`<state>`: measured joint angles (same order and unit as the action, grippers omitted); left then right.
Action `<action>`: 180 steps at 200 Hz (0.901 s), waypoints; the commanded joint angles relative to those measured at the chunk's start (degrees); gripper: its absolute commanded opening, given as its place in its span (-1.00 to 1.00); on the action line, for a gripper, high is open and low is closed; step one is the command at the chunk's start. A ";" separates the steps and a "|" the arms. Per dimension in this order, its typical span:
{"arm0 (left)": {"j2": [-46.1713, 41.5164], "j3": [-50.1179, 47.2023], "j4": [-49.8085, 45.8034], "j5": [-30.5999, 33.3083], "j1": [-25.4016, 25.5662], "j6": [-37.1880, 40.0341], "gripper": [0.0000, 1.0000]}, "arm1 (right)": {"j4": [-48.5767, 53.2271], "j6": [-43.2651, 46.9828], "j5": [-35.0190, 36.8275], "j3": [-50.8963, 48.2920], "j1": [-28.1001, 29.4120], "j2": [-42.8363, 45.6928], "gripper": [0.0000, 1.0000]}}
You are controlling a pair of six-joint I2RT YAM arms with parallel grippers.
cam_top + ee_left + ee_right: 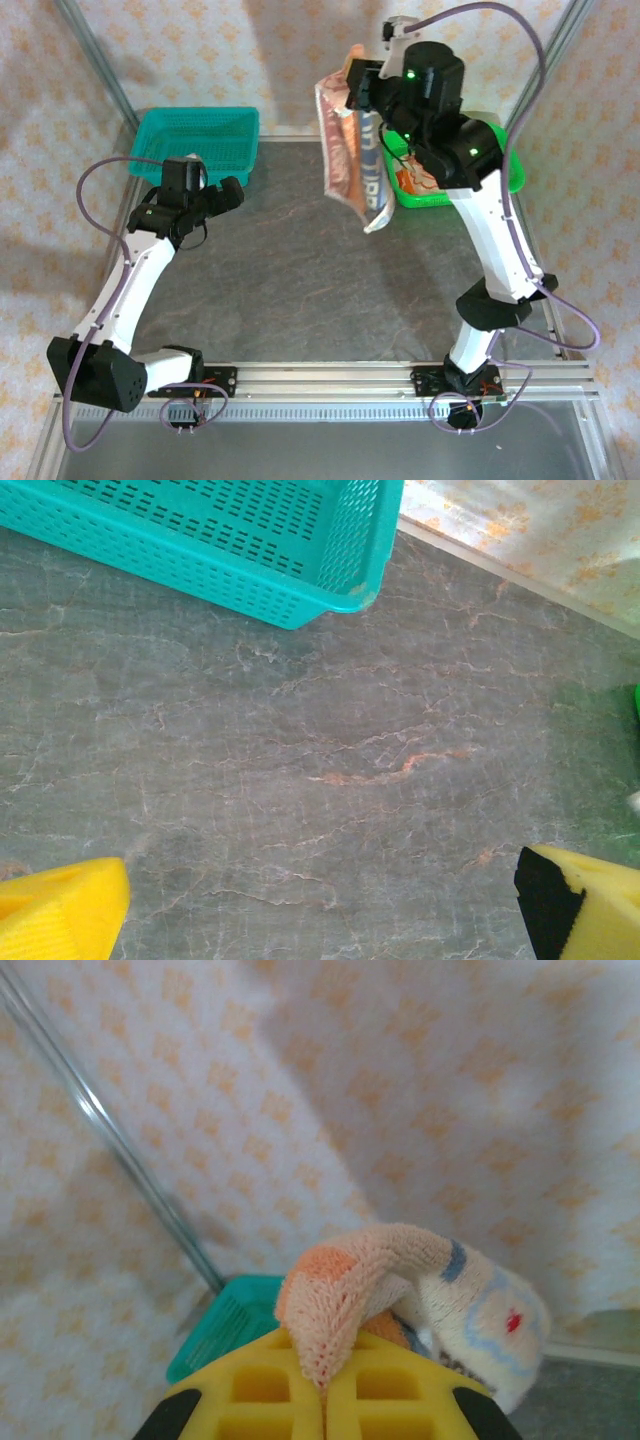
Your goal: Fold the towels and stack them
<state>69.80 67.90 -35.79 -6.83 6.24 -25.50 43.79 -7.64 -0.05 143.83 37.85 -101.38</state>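
Observation:
Next, my right gripper puts the towel down on the middle of the dark marbled table (pixel 324 230), between both arms.
My right gripper (pixel 352 80) is raised high at the back, shut on a towel (pixel 352 150) that hangs down above the table, cream and orange with printed patterns. In the right wrist view the towel's pinched corner (pixel 340 1300) bulges out from between the closed yellow fingers (pixel 265 1385). More orange towel (pixel 418 180) lies in the green basket (pixel 510 172) behind the right arm. My left gripper (pixel 232 192) hovers open over the bare table near the teal basket (pixel 200 135); its yellow fingertips (pixel 60 905) sit wide apart with nothing between them.
The teal basket (pixel 250 540) stands at the back left, empty as far as I can see. The dark marbled table (pixel 290 280) stretches between both arms. A patterned wall and metal frame posts (pixel 95 50) enclose the back.

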 commanded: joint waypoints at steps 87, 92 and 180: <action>0.26 1.27 -1.10 -0.16 -0.18 -0.53 1.00 | -1.59 6.10 3.79 4.34 -0.49 -14.54 -1.00; 0.25 1.27 -1.04 -0.20 -0.26 -0.53 1.00 | -2.34 6.46 3.91 4.27 -0.44 -14.61 -1.00; -2.59 -2.57 -1.36 -1.71 -0.20 -1.94 1.00 | -11.00 -6.93 10.04 -35.80 3.29 2.03 -1.00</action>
<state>69.45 67.46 -35.79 -7.18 6.24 -25.85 40.34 -7.66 5.08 125.10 38.68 -108.79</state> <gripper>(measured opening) 0.998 0.053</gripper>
